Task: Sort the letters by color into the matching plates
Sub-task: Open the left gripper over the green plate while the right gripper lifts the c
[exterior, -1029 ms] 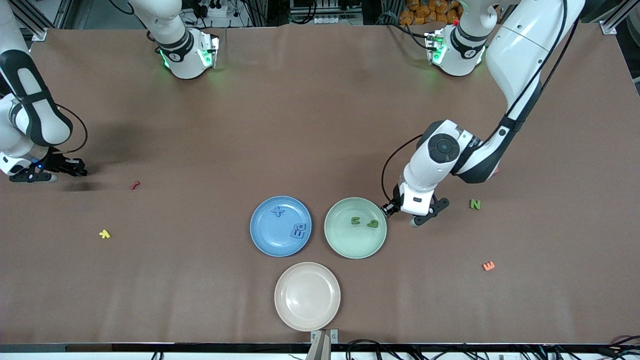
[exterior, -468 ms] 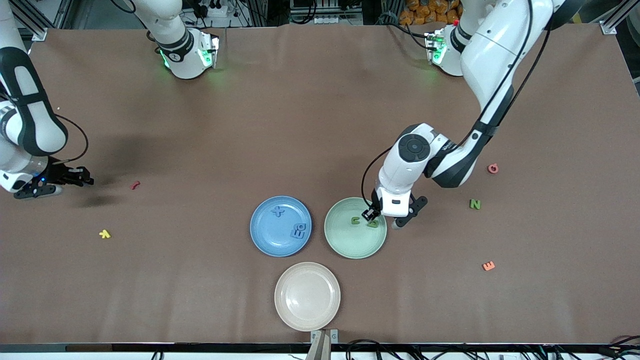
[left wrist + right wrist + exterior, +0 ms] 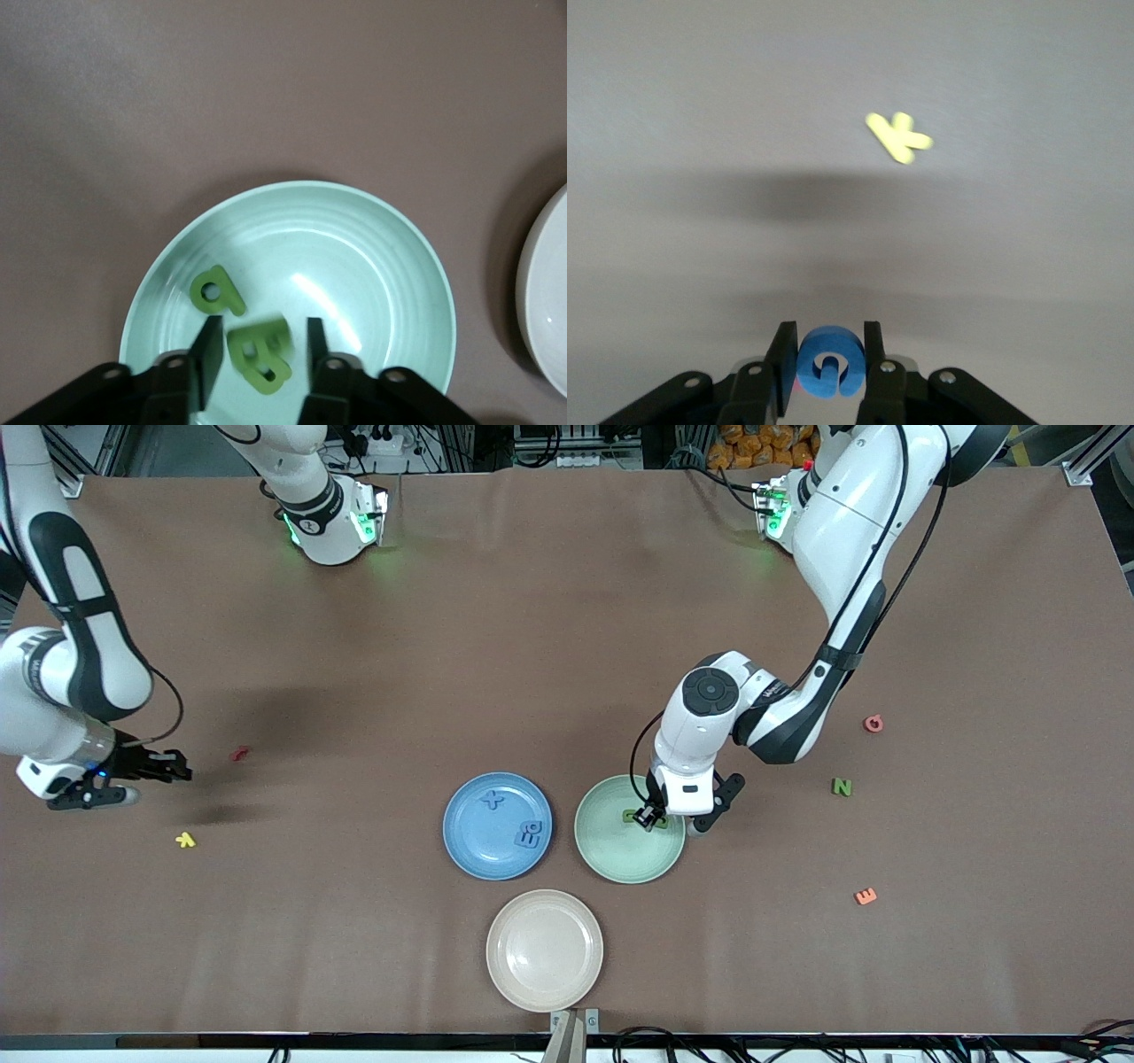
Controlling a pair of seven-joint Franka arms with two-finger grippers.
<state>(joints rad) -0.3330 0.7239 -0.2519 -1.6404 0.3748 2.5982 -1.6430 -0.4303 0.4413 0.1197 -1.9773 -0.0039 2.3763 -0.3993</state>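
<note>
The blue letter, held above the table now, will be let go by my right gripper in the blue plate (image 3: 465, 814), near the rim farthest from the pale green plate.
My left gripper (image 3: 651, 816) is over the pale green plate (image 3: 620, 861), fingers open. In the left wrist view a green letter (image 3: 260, 351) sits loose between the open fingers (image 3: 211, 341), touching neither, over the plate (image 3: 354, 257). Another green letter (image 3: 215, 292) lies in the plate beside it. My right gripper (image 3: 173, 767) is shut on a blue letter (image 3: 827, 363) above the table at the right arm's end. The blue plate (image 3: 483, 846) holds three blue letters (image 3: 493, 799). A green letter N (image 3: 842, 786) lies on the table toward the left arm's end.
A beige plate (image 3: 498, 957) sits nearer the front camera than the two coloured plates. A yellow letter (image 3: 185, 839) and a red one (image 3: 238, 753) lie near my right gripper. An orange letter (image 3: 866, 896) and a pink one (image 3: 873, 724) lie toward the left arm's end.
My left gripper moved from beside the green plate to over it, and the green letter now sits loose between its fingers. My right gripper moved toward the plates with the blue letter.
</note>
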